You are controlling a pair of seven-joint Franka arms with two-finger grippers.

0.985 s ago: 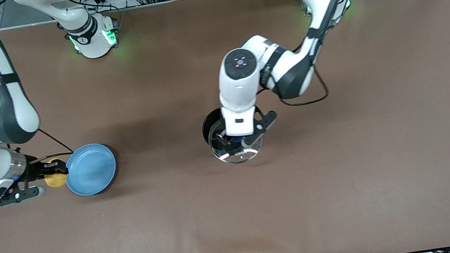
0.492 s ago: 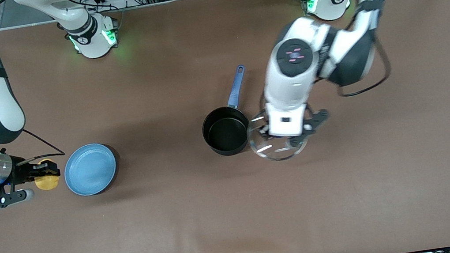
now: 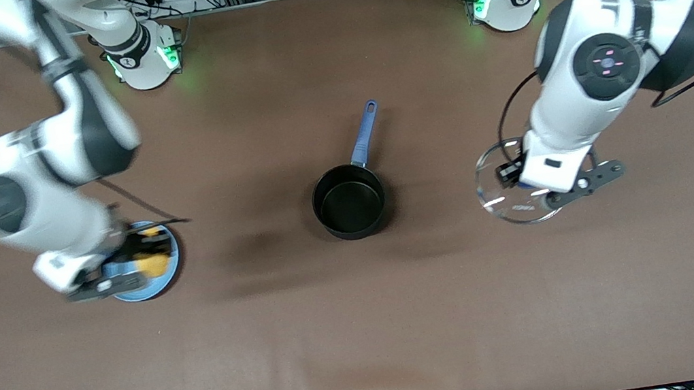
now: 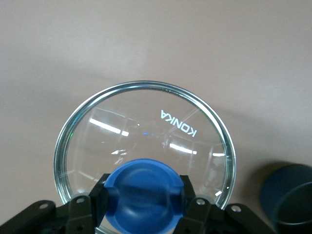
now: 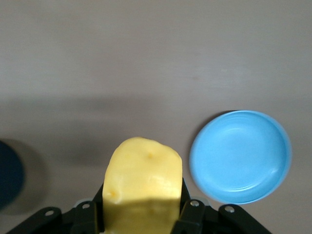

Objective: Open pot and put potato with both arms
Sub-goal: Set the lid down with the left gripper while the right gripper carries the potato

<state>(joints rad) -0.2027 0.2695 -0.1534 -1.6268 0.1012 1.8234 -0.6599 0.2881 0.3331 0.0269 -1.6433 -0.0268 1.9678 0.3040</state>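
My left gripper needs to let go of the glass lid on the bare brown mat across the pot from the blue plate (image 3: 546,183).
The black pot (image 3: 349,202) stands open at mid-table, its blue handle (image 3: 363,132) pointing toward the robots' bases. My left gripper (image 3: 519,181) is shut on the blue knob (image 4: 142,193) of the clear glass lid (image 3: 512,192) and holds it in the air over the bare table toward the left arm's end; the lid (image 4: 146,141) fills the left wrist view. My right gripper (image 3: 146,258) is shut on the yellow potato (image 3: 153,262) and holds it in the air over the bare table between the blue plate (image 3: 154,288) and the pot. The potato (image 5: 142,187) shows large in the right wrist view.
The blue plate also shows in the right wrist view (image 5: 240,156). A dark rim of the pot (image 4: 287,200) shows at the edge of the left wrist view. The brown table mat (image 3: 367,329) stretches wide nearer the front camera.
My left gripper has carried the lid off the pot and away toward the left arm's end. My right gripper has lifted the potato from beside the plate and moved toward the pot.
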